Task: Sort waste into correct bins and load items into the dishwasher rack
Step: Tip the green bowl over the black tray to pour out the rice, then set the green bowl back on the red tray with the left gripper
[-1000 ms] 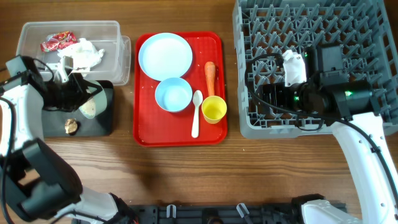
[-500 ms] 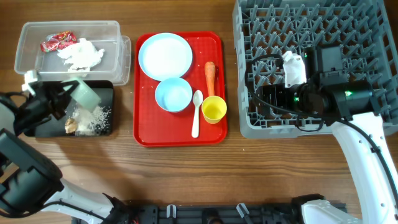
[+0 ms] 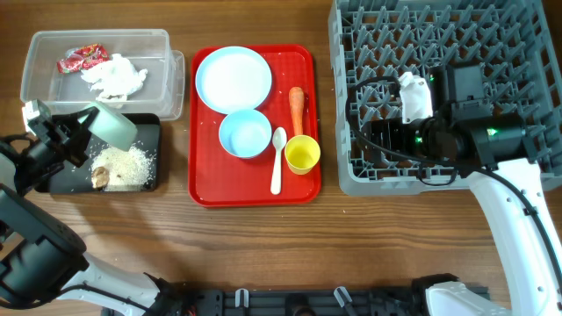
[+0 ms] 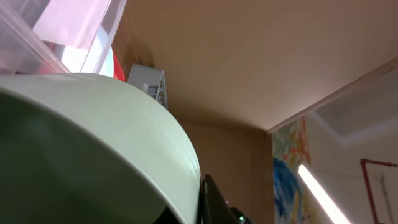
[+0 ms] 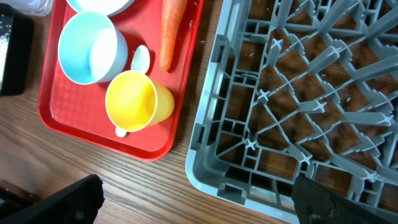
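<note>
My left gripper will let go of the pale green bowl on the red tray's near corner (image 3: 219,183), in front of the blue bowl.
My left gripper (image 3: 88,127) is shut on the rim of the pale green bowl (image 3: 111,124), holding it tilted above the black tray (image 3: 61,180). The bowl fills the lower left of the left wrist view (image 4: 93,143). White rice (image 3: 130,166) and a brownish lump (image 3: 99,177) lie on the black tray. The clear tub (image 3: 167,53) holds the red-and-white wrapper (image 3: 77,60) and the tissue (image 3: 114,77). My right gripper (image 3: 362,140) is open and empty over the front left of the grey rack (image 3: 439,53), as the right wrist view (image 5: 196,196) shows.
The red tray (image 3: 307,189) carries the blue plate (image 3: 233,77), blue bowl (image 3: 244,133), white spoon (image 3: 277,158), yellow cup (image 3: 301,154) and carrot (image 3: 296,107). These also show in the right wrist view: cup (image 5: 134,102), bowl (image 5: 90,46), carrot (image 5: 171,28), rack (image 5: 298,93).
The left gripper swung left and tipped the green bowl. Rice now lies in a pile on the black tray. The bowl then rose slightly. The right arm has not moved.
</note>
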You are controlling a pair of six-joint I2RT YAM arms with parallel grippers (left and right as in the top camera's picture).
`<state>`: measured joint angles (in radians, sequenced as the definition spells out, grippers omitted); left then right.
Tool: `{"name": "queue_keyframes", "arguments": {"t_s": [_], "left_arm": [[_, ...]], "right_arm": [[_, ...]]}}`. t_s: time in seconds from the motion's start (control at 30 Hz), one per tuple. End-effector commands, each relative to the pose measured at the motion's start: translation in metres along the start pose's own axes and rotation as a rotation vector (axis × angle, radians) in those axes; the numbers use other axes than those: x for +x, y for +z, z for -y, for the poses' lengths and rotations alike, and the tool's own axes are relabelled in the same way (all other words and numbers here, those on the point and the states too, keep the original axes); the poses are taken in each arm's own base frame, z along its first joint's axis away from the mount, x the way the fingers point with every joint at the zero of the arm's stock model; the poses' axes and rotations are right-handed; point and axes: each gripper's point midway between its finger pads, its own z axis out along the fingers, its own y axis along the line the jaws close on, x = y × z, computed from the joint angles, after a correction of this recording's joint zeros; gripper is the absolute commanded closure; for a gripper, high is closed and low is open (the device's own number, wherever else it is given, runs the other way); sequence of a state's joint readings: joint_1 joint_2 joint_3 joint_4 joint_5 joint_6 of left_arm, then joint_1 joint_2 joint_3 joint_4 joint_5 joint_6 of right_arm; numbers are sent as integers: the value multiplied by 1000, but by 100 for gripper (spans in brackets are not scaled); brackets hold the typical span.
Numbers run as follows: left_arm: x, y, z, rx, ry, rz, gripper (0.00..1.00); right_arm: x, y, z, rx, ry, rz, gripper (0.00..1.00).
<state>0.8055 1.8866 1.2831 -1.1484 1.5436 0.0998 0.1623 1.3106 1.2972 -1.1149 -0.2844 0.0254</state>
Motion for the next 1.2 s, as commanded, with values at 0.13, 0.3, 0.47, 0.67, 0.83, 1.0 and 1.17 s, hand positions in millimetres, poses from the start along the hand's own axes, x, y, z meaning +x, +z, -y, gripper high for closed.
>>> {"name": "queue_keyframes", "arguments": {"t_s": [0.13, 0.3, 0.47, 0.67, 0.83, 1.0, 1.17], "left_arm": [[27, 9, 40, 23, 93, -30, 96], [71, 17, 69, -165, 403, -48, 96], [101, 11, 39, -698, 606, -4, 96], [163, 28, -2, -1044, 643, -160, 96], [184, 52, -48, -1217, 688, -172, 96], [188, 92, -104, -1284, 770, -99, 96], [202, 123, -150, -1329, 835, -206, 96]], "right_arm": [[-4, -1, -3, -14, 7, 7, 0], [-4, -1, -3, -14, 7, 6, 0], [-7, -2, -4, -15, 0, 19, 0], [-11, -2, -4, -15, -4, 32, 0], [-11, -2, -4, -15, -4, 32, 0], [-10, -2, -4, -15, -4, 32, 0], [-10, -2, -4, -14, -8, 31, 0]]}}
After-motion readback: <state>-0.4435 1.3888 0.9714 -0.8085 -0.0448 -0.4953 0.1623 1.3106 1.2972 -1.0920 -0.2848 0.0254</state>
